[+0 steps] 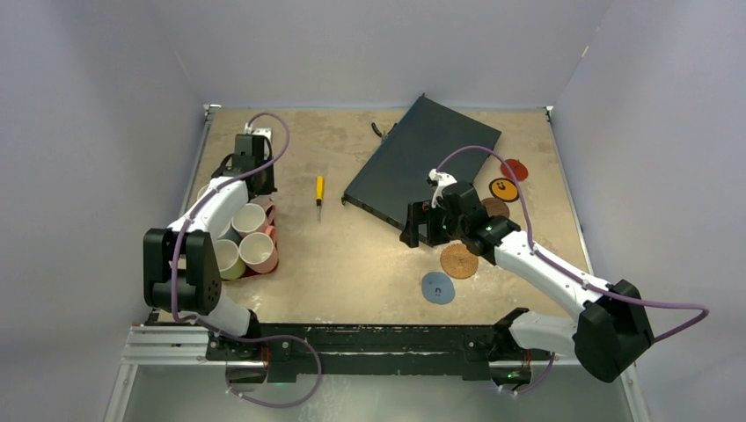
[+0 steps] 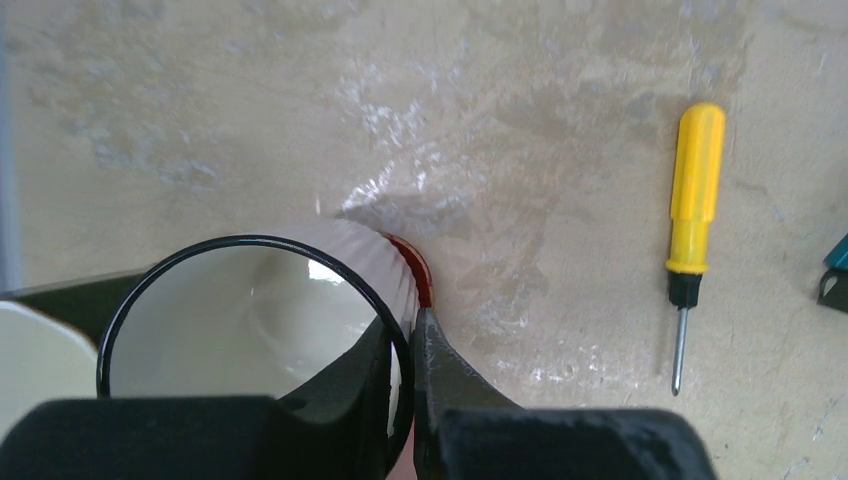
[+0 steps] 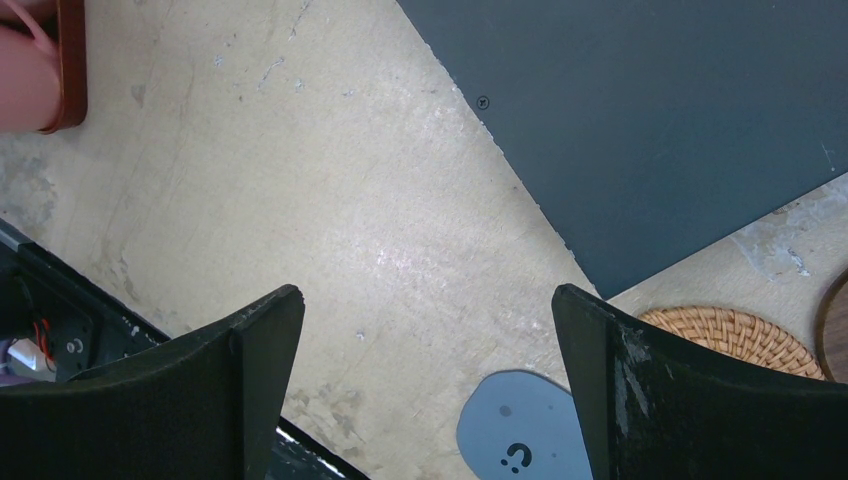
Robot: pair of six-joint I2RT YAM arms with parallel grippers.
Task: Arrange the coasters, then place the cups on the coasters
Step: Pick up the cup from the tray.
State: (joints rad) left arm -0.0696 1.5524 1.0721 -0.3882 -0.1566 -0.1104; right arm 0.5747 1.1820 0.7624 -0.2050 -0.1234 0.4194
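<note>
I will release the pale ribbed cup on bare table (image 1: 347, 244) between the yellow screwdriver and blue-grey coaster with my left gripper.
My left gripper (image 2: 410, 320) is shut on the wall of a pale ribbed cup (image 2: 250, 320) with a dark rim and cream inside, one finger inside and one outside. From above, the left gripper (image 1: 249, 176) covers that cup. Three more cups sit below it: a cream-inside one (image 1: 249, 218), a pink one (image 1: 259, 251) and a green one (image 1: 227, 258). My right gripper (image 1: 422, 224) (image 3: 425, 295) hangs open over bare table. Near it lie the blue-grey coaster (image 1: 438, 287) (image 3: 515, 440) and the woven wicker coaster (image 1: 458, 260) (image 3: 735, 335). Dark brown (image 1: 494, 208), orange (image 1: 503, 188) and red (image 1: 515, 169) coasters lie further right.
The cups stand on a dark red tray (image 1: 272, 234) at the left. A dark slate panel (image 1: 422, 163) lies tilted at the back centre. A yellow screwdriver (image 1: 319, 195) (image 2: 690, 220) lies between tray and panel. Pale walls close in the table.
</note>
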